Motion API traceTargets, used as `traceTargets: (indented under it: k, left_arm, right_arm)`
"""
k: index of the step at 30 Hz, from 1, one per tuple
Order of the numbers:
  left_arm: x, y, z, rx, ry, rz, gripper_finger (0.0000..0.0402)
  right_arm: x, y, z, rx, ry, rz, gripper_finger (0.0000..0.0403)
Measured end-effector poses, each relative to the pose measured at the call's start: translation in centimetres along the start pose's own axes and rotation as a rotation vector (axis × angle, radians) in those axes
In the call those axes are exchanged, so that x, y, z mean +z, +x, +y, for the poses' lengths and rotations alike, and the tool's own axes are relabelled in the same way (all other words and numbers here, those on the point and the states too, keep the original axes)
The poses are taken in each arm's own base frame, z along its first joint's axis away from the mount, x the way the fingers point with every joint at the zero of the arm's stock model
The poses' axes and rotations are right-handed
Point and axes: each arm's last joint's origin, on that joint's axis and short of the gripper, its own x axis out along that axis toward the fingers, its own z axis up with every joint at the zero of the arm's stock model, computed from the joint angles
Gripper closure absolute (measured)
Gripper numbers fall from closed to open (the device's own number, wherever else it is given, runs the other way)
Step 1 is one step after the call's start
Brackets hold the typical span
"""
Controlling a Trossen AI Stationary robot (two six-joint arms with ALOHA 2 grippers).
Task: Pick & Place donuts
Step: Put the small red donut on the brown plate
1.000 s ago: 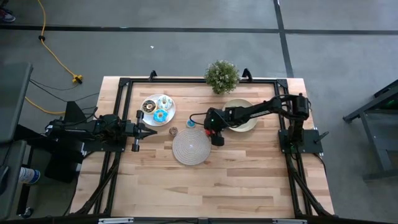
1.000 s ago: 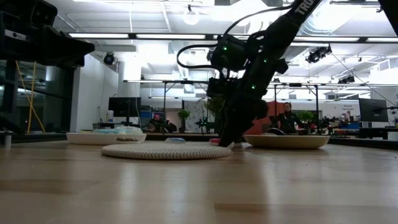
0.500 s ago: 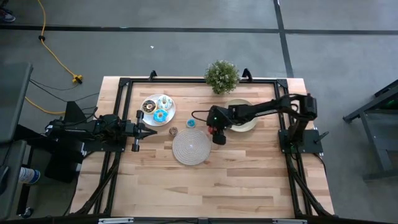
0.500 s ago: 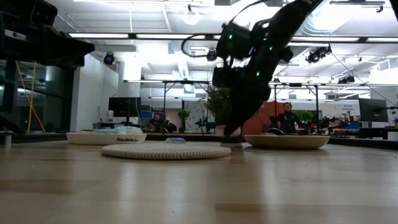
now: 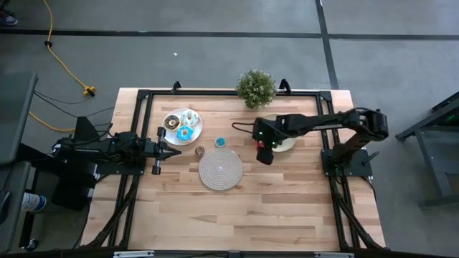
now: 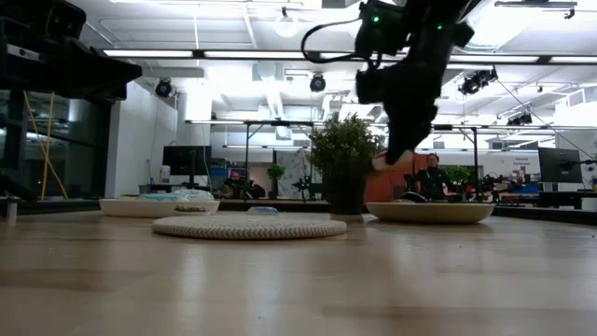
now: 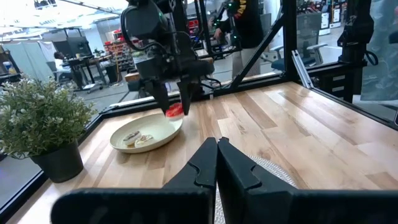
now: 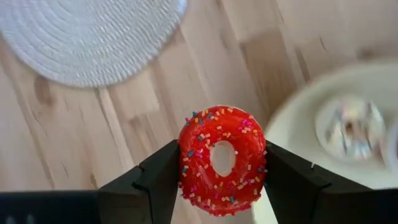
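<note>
My right gripper is going to let go of the red donut on the far side of the cream plate (image 5: 282,126), toward the potted plant.
A red donut with sprinkles (image 8: 222,158) hangs in the air with my right gripper (image 5: 265,150) shut on it, at the near left edge of the cream plate (image 5: 285,140). That plate holds a white donut and a brown donut (image 7: 138,139). A white plate (image 5: 182,125) at the far left carries several donuts. A blue donut (image 5: 220,142) and a brown donut (image 5: 200,150) lie flat on the table beyond the woven mat (image 5: 221,169). My left gripper (image 5: 172,151) waits shut at the left, pointing level. My right gripper pinches the red donut by two opposite sides of its outer rim (image 8: 184,163) between its two fingers (image 8: 157,182). The fingers slant down from above. The donut is lifted clear of the table, iced face toward the wrist, the hole open between the fingers.
A potted plant (image 5: 255,87) stands at the far edge behind the cream plate. A black frame (image 5: 143,97) runs around the table. Bare wood (image 5: 251,215) fills the near half. People stand in the room beyond.
My right gripper has risen from the table beside the mat with the red donut and gone toward the right edge, up to the cream plate, rolling as it went. The donut now hangs clear of the table.
</note>
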Motion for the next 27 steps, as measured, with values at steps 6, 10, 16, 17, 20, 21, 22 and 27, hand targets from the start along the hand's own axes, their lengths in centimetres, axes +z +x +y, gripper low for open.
traceTargets:
  k: [6, 10, 16, 17, 20, 21, 22, 27]
  left_arm:
    - [0.0, 0.0, 0.0, 0.000, 0.000, 0.000, 0.0401]
    - [0.0, 0.0, 0.0, 0.000, 0.000, 0.000, 0.0401]
    - [0.0, 0.0, 0.0, 0.000, 0.000, 0.000, 0.0401]
    - [0.0, 0.0, 0.0, 0.000, 0.000, 0.000, 0.0401]
    - [0.0, 0.0, 0.0, 0.000, 0.000, 0.000, 0.0401]
    - [0.0, 0.0, 0.0, 0.000, 0.000, 0.000, 0.0401]
    - [0.0, 0.0, 0.0, 0.000, 0.000, 0.000, 0.0401]
    - [0.0, 0.0, 0.0, 0.000, 0.000, 0.000, 0.0401]
  right_arm:
    - [-1.3, -1.4, -0.5, -0.081, 0.188, 0.077, 0.0203]
    - [-1.8, -1.7, -1.4, -0.159, 0.338, 0.116, 0.0203]
    - [-2.4, -2.1, -3.0, -0.284, 0.510, 0.146, 0.0206]
    - [-2.4, -2.1, -3.3, -0.302, 0.533, 0.146, 0.0207]
    - [-2.6, -2.3, -4.3, -0.370, 0.587, 0.154, 0.0208]
    - [-2.7, -2.4, -4.7, -0.393, 0.600, 0.155, 0.0208]
    - [-2.9, -2.2, -5.1, -0.413, 0.614, 0.154, 0.0208]
    - [-4.4, -0.6, -7.0, -0.438, 0.671, 0.150, 0.0208]
